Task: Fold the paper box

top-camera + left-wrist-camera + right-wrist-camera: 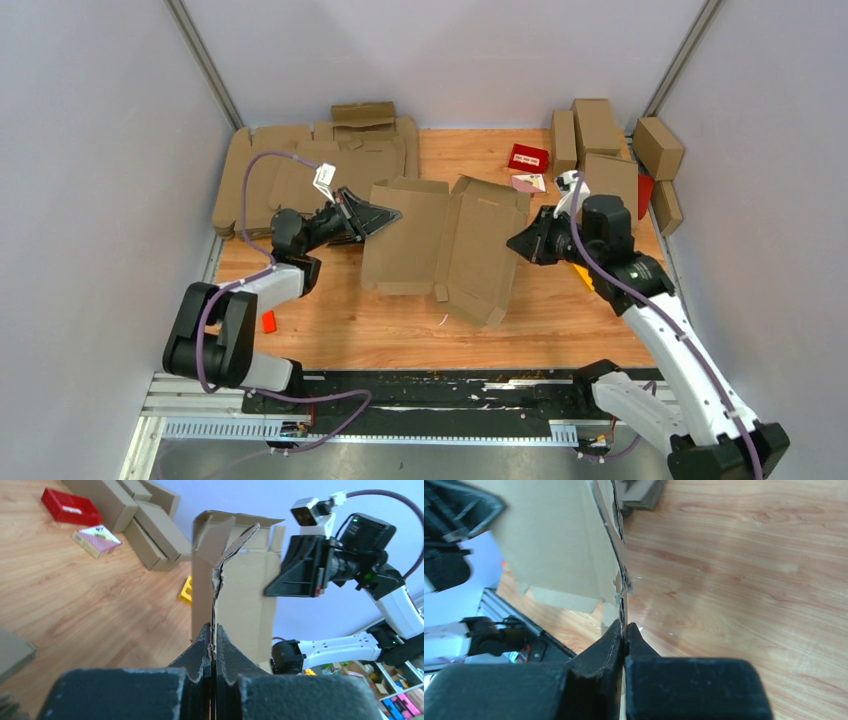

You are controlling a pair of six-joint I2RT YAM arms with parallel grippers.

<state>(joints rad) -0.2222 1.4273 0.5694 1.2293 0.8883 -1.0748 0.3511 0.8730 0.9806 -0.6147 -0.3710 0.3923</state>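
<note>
The paper box's side edge is pinched at its middle in my right gripper, so the gripper will lower the box, open and grab that edge near the box's bottom corner (495,316).
The paper box (445,245) is a flat brown cardboard sheet with flaps, held up over the middle of the table between both arms. My left gripper (395,214) is shut on its left edge; in the left wrist view the cardboard edge (216,595) runs straight out from between the pinched jaws of the left gripper (213,630). My right gripper (512,243) is shut on the right edge of the paper box (569,540), and in the right wrist view that gripper (624,626) clamps the sheet's thin edge above the wooden table (749,580).
A thick pile of flat brown blanks (290,165) lies at the back left. Folded brown boxes (600,140) stand at the back right, with a red carton (528,157) and a small printed carton (529,182) nearby. A small red piece (268,321) lies near the left arm.
</note>
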